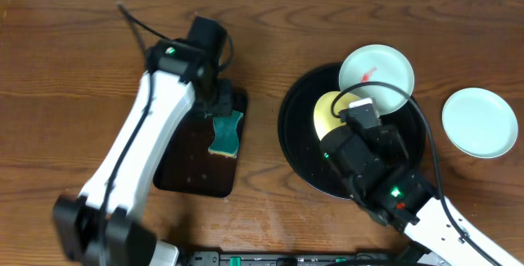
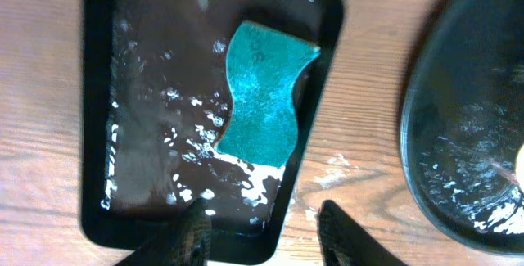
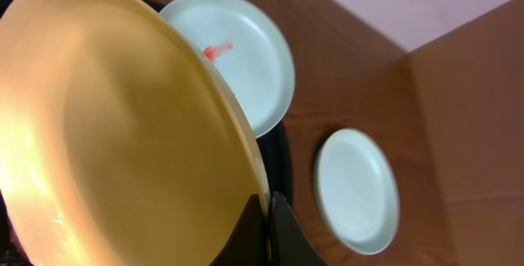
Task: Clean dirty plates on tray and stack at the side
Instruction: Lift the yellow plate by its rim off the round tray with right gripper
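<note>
Next, I set the pale yellow plate on top of the plain mint-white plate (image 1: 480, 122) (image 3: 358, 191) with my right gripper.
My right gripper (image 3: 264, 217) is shut on the rim of the pale yellow plate (image 3: 115, 127), holding it tilted over the round black tray (image 1: 299, 147); the plate also shows in the overhead view (image 1: 327, 112). A mint-white plate with a red streak (image 1: 377, 71) lies at the tray's far rim and shows in the right wrist view (image 3: 237, 49). A plain mint-white plate (image 1: 480, 122) lies on the bare wood to the right, also in the right wrist view (image 3: 356, 191). My left gripper (image 2: 262, 225) is open above the far end of the rectangular tray, beyond the teal sponge (image 2: 264, 98).
The small rectangular black tray (image 1: 184, 172) holds water and the sponge (image 1: 226, 133) toward its right side. The round tray's wet edge shows in the left wrist view (image 2: 458, 135). The table's front edge has a dark rail.
</note>
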Motion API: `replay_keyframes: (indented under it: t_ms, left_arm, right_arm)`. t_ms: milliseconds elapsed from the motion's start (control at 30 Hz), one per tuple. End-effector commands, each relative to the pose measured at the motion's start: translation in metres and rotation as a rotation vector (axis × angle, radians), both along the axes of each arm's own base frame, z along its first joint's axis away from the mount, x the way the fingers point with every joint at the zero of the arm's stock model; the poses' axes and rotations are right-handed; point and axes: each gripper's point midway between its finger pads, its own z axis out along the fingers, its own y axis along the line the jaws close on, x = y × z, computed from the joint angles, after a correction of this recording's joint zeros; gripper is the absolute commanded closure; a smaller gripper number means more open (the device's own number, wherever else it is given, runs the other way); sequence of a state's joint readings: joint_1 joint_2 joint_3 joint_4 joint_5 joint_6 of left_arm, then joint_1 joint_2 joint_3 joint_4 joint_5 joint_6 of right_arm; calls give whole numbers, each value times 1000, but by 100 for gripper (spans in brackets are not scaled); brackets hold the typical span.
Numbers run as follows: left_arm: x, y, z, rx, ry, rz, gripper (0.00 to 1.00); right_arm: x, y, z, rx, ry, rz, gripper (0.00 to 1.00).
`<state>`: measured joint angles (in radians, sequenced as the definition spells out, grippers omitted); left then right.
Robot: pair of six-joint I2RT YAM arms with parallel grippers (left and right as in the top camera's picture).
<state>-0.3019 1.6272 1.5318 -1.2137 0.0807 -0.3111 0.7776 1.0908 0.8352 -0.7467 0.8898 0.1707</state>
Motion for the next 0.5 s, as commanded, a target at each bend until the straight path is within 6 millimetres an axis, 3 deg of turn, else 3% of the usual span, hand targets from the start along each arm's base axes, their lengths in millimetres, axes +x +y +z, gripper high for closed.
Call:
replay_keyframes:
  t_ms: [0,67,167,233,467]
  left_arm:
    - [-9,2,34,-36,-103,-10,40]
    - [-13,1,47,-64,-139,-15,32]
    - [-19,2,61,-78,-182,-15,31]
    - [-22,3,67,-83,-202,-15,17]
    - [-23,3,69,-85,-208,-16,17]
  right_arm:
    - [1,-4,25,-115,-92,-8,99]
    - [1,2,27,-152,-86,31,99]
    - [2,12,31,-175,-94,84,99]
    - [4,19,35,-192,-103,118,99]
    - [8,40,47,-248,-134,218,99]
